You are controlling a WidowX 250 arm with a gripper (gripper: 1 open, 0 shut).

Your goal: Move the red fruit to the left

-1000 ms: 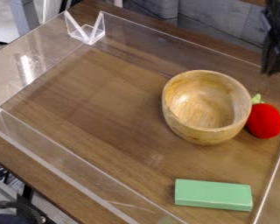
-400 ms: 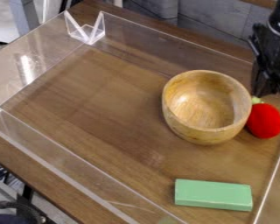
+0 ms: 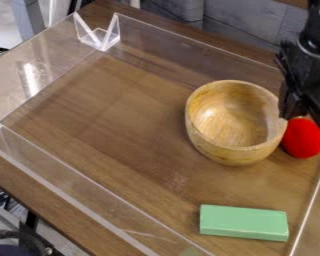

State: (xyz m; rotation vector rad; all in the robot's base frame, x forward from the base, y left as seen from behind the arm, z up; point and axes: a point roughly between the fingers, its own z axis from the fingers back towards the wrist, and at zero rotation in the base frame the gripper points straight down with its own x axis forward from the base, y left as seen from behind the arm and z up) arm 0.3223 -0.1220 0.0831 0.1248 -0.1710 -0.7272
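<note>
The red fruit is outside my gripper's closed fingers by the bowl's rim, so next I open them, shift over the fruit and grip its top (image 3: 304,125).
The red fruit (image 3: 304,139) is a small bright-red ball resting on the wooden table at the right edge, just right of the wooden bowl (image 3: 235,121). My black gripper (image 3: 299,110) hangs right above the fruit's upper left side, pointing steeply down. Its fingers look spread apart with nothing held. Their tips sit close to the fruit's top and the bowl's right rim; whether they touch either I cannot tell.
A flat green block (image 3: 243,222) lies near the front edge. Clear plastic walls (image 3: 69,60) fence the table on all sides, with a folded clear corner piece (image 3: 97,33) at the back left. Bare wood (image 3: 109,120) spreads left of the bowl.
The gripper has come down from the upper right corner toward the fruit and shifted slightly left. The fruit, bowl and block stay where they were.
</note>
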